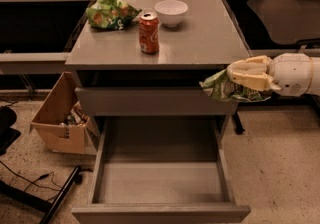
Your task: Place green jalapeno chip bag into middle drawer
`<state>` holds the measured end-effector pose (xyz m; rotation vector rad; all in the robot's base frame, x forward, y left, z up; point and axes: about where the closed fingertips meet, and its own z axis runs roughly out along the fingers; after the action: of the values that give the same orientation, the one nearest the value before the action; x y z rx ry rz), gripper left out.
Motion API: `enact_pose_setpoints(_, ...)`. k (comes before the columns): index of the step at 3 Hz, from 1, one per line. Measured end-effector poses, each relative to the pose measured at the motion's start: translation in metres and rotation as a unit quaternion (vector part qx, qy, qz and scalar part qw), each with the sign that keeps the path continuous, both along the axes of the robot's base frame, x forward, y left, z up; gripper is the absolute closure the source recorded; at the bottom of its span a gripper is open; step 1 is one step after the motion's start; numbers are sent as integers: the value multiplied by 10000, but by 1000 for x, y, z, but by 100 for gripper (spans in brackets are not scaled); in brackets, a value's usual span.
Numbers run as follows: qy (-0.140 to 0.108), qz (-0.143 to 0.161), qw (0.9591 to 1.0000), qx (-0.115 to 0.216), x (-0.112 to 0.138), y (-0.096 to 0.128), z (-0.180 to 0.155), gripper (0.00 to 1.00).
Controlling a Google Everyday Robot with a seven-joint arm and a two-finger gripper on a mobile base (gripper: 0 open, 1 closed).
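Next, I release the green jalapeno chip bag near the centre of the open middle drawer's grey bottom (176, 166).
The green jalapeno chip bag (223, 91) is an olive-green foil bag with a pale edge, held in the air at the right side of the cabinet. It is level with the closed upper drawer front (150, 101). My gripper (236, 75) comes in from the right, and its cream fingers (250, 79) are shut on the bag's top. The middle drawer (160, 213) is pulled fully out below and to the left of the bag. It is a wide grey tray with nothing showing inside.
On the cabinet top (205, 38) stand a bright green chip bag (110, 14), a red soda can (149, 33) and a white bowl (171, 12). A cardboard box (60, 120) sits on the floor at the left. Cables and a dark bar lie at the bottom left.
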<state>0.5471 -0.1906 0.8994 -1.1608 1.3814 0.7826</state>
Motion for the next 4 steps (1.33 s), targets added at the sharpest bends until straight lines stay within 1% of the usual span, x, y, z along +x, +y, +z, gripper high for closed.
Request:
enact_pose_setpoints(1,303,65,9994,170,4,18,-47,100)
enact_pose_setpoints(2,759,143,9967,233,-2,45,-122,100)
enact_pose_setpoints(3,1168,368,9924,-78,-8,78,-213,100)
enact_pose_setpoints(4,1514,649,9853,-463,-14,115,-307,100)
